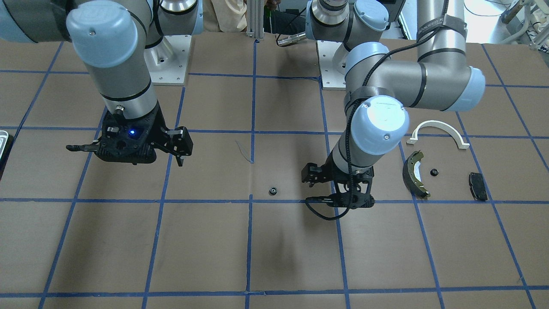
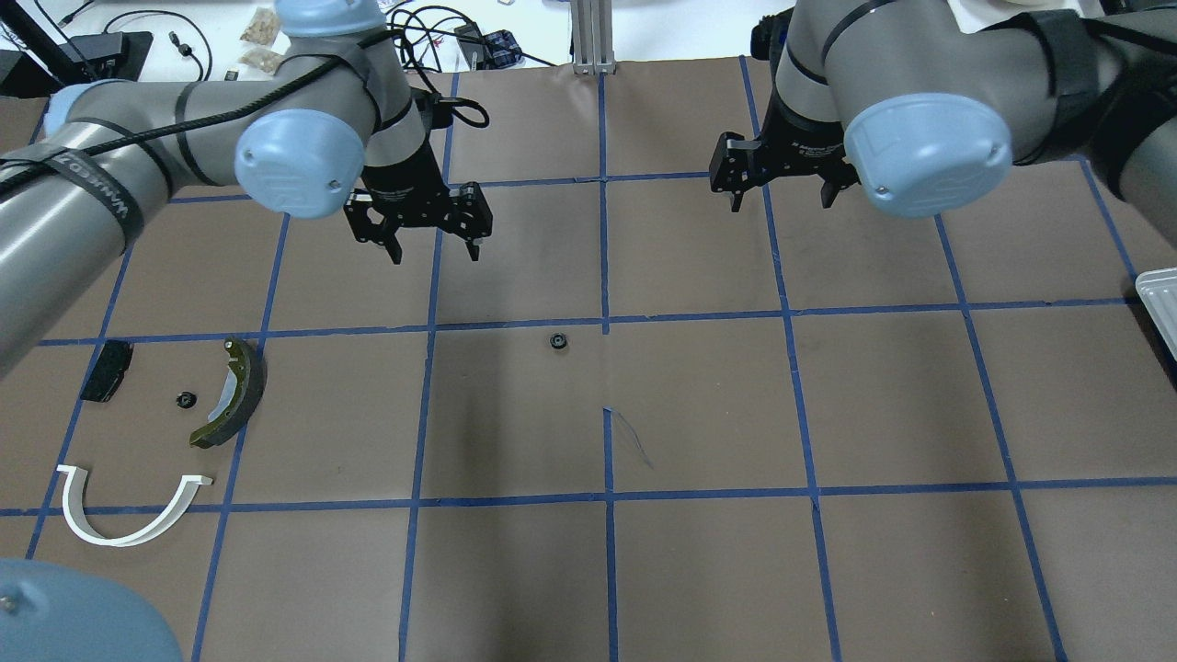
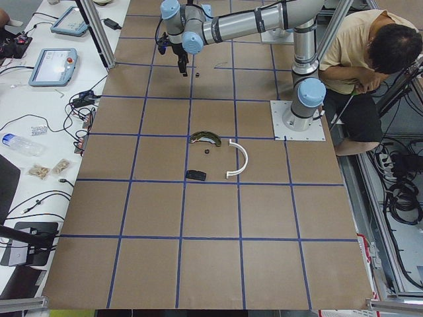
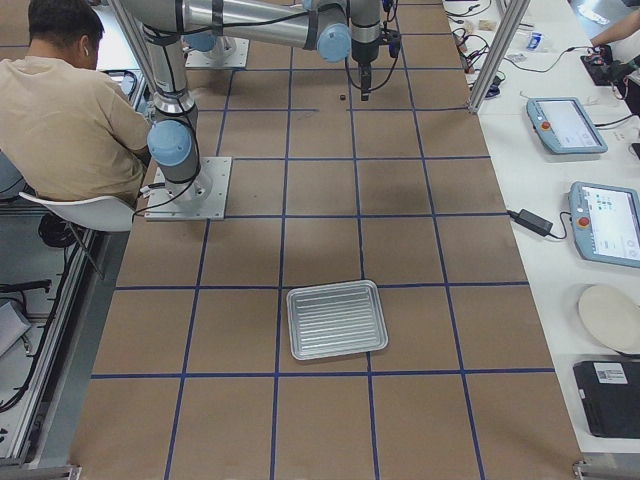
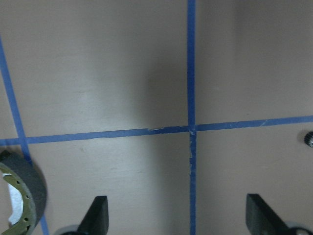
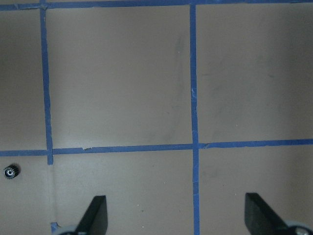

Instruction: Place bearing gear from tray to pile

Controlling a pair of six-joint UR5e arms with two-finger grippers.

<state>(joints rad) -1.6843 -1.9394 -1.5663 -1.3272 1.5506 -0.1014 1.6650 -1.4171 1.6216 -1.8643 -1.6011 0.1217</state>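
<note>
My left gripper needs to move to the small black bearing gear that lies alone near the middle of the table, and it will close on the toothed side (image 1: 273, 191) (image 5: 308, 139).
A small black bearing gear (image 2: 557, 341) lies alone on the brown table near the middle; it also shows in the front view (image 1: 272, 191) and at the edges of both wrist views (image 5: 308, 138) (image 6: 10, 171). My left gripper (image 2: 434, 256) is open and empty, hovering to the far left of it. My right gripper (image 2: 780, 202) is open and empty, hovering to the far right. The silvery tray (image 4: 337, 319) is empty at the table's right end. The pile holds a white arc (image 1: 437, 124), a brake shoe (image 2: 246, 386), a black brake pad (image 2: 107, 370) and a second small gear (image 2: 186, 399).
Blue tape lines divide the table into squares. The arm bases (image 1: 169, 64) stand at the robot's side. A seated person (image 3: 370, 59) is behind the bases. Cables and tablets (image 4: 565, 122) lie on the white bench beyond the table's far edge.
</note>
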